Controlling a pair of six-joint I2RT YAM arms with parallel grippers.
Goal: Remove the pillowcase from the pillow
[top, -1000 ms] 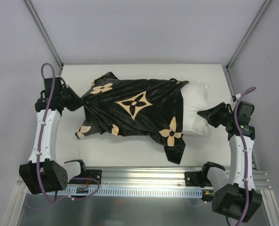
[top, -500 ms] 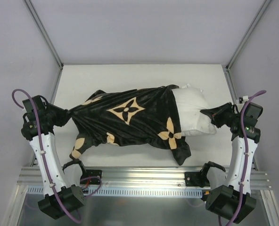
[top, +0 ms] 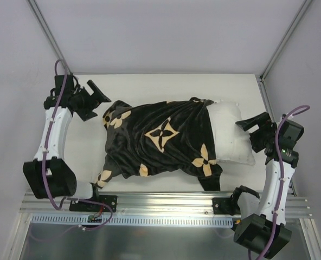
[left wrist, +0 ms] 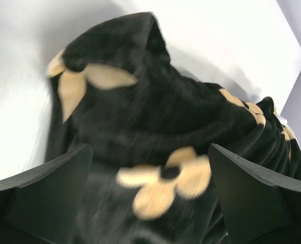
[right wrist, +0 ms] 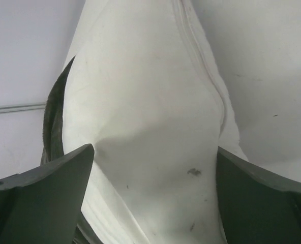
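Next, I grab the black pillowcase with my left gripper by its far corner (top: pixel 120 105) (left wrist: pixel 138 35), at the end opposite the bare end of the white pillow.
The black pillowcase (top: pixel 160 138) with tan flowers lies crumpled across the table and covers most of the white pillow (top: pixel 231 135), whose right end sticks out bare. My left gripper (top: pixel 94 101) stands open just left of the pillowcase's left end and holds nothing. In the left wrist view the pillowcase (left wrist: pixel 155 117) lies ahead of and between the wide fingers of that gripper (left wrist: pixel 148 152). My right gripper (top: pixel 255 131) is open at the pillow's right end. The right wrist view shows the pillow (right wrist: pixel 150 112) between the spread fingers of this gripper (right wrist: pixel 154 151), with a dark pillowcase edge (right wrist: pixel 51 122) at left.
The white table (top: pixel 166 86) has walls on three sides, with slanted frame posts (top: pixel 49 38) at the back corners. An aluminium rail (top: pixel 166 205) with the arm bases runs along the near edge.
Both grippers have opened and let go: the left released the pillowcase's bunched end, the right released the pillow. The left arm swung toward the back and to the right. The pillowcase has slackened back rightward.
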